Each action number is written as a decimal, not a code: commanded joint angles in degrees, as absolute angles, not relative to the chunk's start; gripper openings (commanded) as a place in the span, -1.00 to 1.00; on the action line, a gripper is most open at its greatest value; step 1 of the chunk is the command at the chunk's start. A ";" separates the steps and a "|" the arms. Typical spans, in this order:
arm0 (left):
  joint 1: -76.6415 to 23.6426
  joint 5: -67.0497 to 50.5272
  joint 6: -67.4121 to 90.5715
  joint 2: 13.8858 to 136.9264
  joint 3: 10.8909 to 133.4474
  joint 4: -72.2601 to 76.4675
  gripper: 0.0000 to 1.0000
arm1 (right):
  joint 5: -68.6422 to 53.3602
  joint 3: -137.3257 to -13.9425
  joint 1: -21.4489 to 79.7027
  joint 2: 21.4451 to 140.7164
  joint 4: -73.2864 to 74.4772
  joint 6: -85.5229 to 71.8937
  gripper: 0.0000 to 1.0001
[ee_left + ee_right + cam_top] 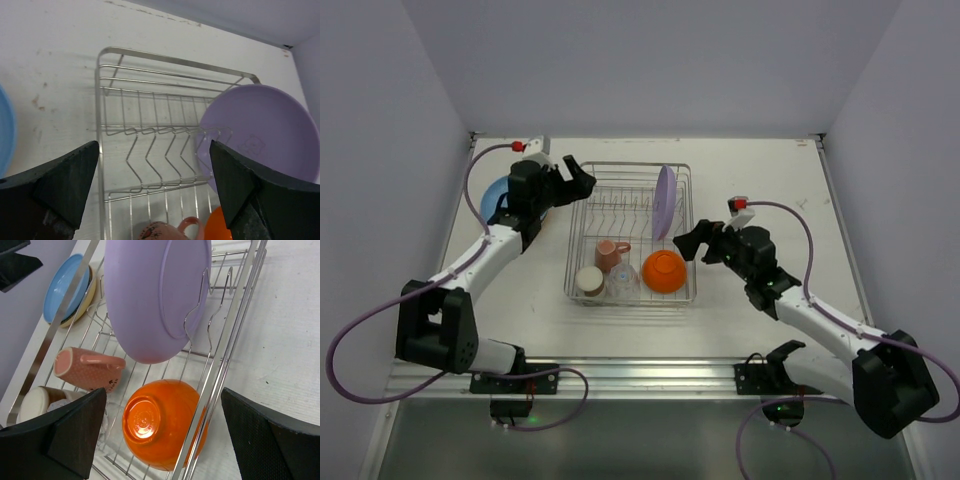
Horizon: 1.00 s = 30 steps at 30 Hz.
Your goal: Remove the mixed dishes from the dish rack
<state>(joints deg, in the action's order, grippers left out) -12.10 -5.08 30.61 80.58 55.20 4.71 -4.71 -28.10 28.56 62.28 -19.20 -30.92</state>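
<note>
My left gripper is to go next to the lavender plate's near edge [663,233], beside the orange bowl. It will close there.
The dish rack [628,166] is a silver wire basket in the middle of the table. A lavender plate [665,200] stands upright in its prongs at the right. At the near end lie an orange bowl [664,270] upside down, a pink mug [611,253] on its side, a cream cup [589,281] and a clear glass [624,283]. My left gripper [575,178] hangs open over the rack's far left corner with nothing between its fingers. My right gripper [692,241] is open just right of the rack, beside the orange bowl [160,422] and below the lavender plate [150,295].
A light-blue plate [497,193] lies on the table left of the rack, on top of a yellowish plate [86,299]. White walls close in the table at the left, back and right. The left wrist view looks down on bare prongs [150,150].
</note>
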 commanded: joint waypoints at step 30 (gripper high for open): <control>-27.15 -34.63 26.81 78.22 30.41 60.56 1.00 | -0.09 -13.45 28.74 45.70 -32.78 -33.58 0.98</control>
